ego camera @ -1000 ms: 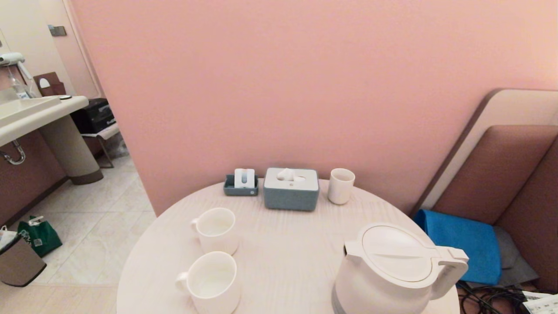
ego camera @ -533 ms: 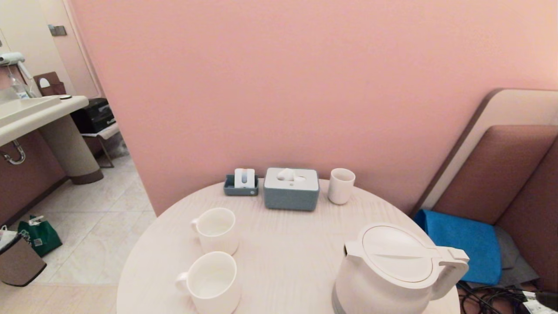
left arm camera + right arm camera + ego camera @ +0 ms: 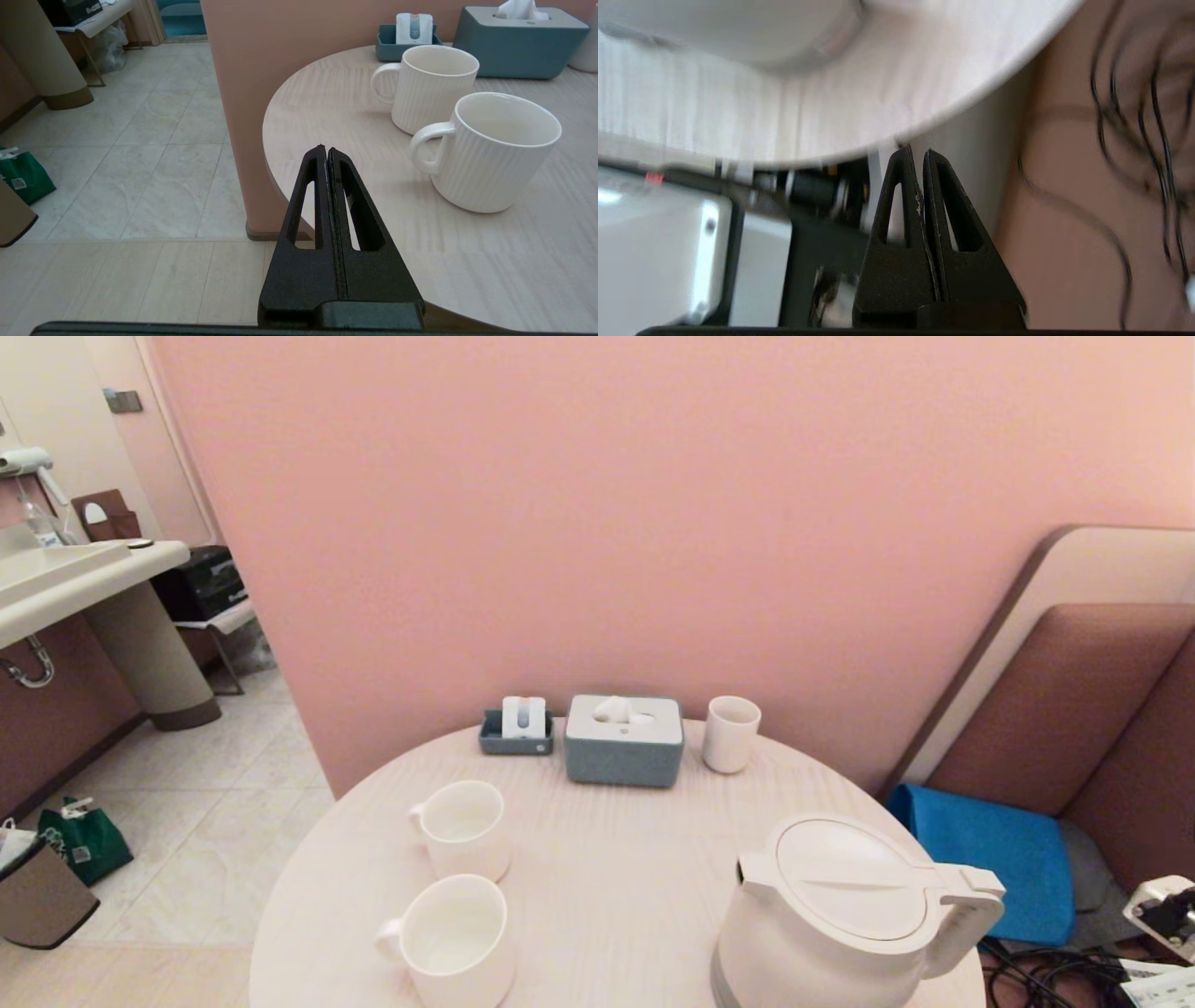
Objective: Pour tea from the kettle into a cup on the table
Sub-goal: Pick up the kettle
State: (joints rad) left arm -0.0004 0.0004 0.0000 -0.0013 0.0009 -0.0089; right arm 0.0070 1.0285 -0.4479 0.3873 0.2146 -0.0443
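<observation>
The robot's right gripper will close on the upper part of the white kettle's handle [image 3: 972, 919], just below the button, because the kettle has to be lifted for pouring.
The white kettle [image 3: 840, 915] stands at the front right of the round pale table [image 3: 616, 859], lid shut, spout pointing left and handle to the right. Two white cups stand at the left, one nearer [image 3: 455, 938] [image 3: 500, 151] and one farther [image 3: 463, 828] [image 3: 432, 86], both empty. My left gripper [image 3: 326, 148] is shut and empty, hovering at the table's left front edge, short of the nearer cup's handle. My right gripper [image 3: 916, 151] is shut and empty, low beside the table's right edge; the end of that arm [image 3: 1162, 915] shows to the right of the kettle's handle.
At the back of the table stand a handleless white tumbler [image 3: 730, 735], a grey tissue box [image 3: 624, 742] and a small grey tray [image 3: 516, 730]. A blue cushion [image 3: 999, 859] and black cables [image 3: 1046, 975] lie right of the table. A pink wall rises behind.
The end of my right arm has risen into the head view at the right edge, beside the kettle's handle. The kettle and cups have not moved.
</observation>
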